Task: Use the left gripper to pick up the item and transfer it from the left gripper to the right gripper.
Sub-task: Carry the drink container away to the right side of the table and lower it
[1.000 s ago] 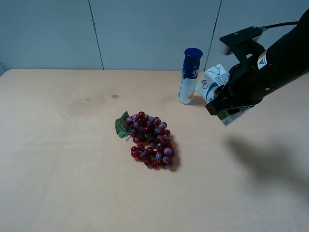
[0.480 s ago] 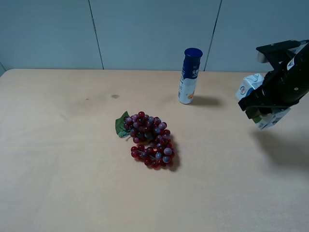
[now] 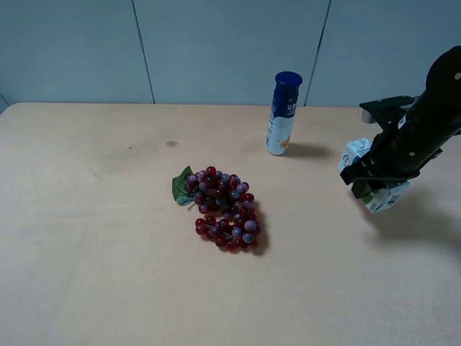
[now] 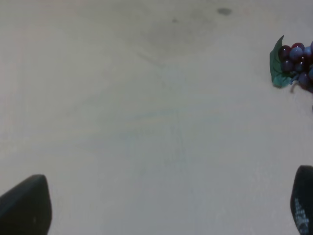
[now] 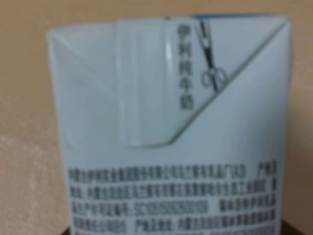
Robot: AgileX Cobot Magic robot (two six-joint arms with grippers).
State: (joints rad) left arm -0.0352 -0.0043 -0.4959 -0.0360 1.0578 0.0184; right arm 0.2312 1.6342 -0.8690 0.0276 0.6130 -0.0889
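Observation:
Next, my right gripper lets go of the white carton on the bare table across the grapes [image 3: 359, 196] from their green leaf.
The item, a small white carton with blue and green print [image 3: 386, 197], is held in my right gripper [image 3: 372, 180] at the right side of the table, low over the surface; I cannot tell if it touches the table. In the right wrist view the carton [image 5: 171, 137] fills the frame, showing its folded white top and black print. My left gripper [image 4: 164, 210] is open and empty over bare table, with only its two black fingertips [image 4: 24, 208] showing. The left arm is out of the exterior high view.
A bunch of red grapes with a green leaf [image 3: 225, 209] lies mid-table; it also shows at the edge of the left wrist view [image 4: 293, 61]. A tall blue-capped tube [image 3: 282, 114] stands at the back, left of the right arm. The tan table [image 3: 108, 252] meets a grey wall behind.
My right arm has carried the carton from beside the tube out to the right, then lowered it toward the table.

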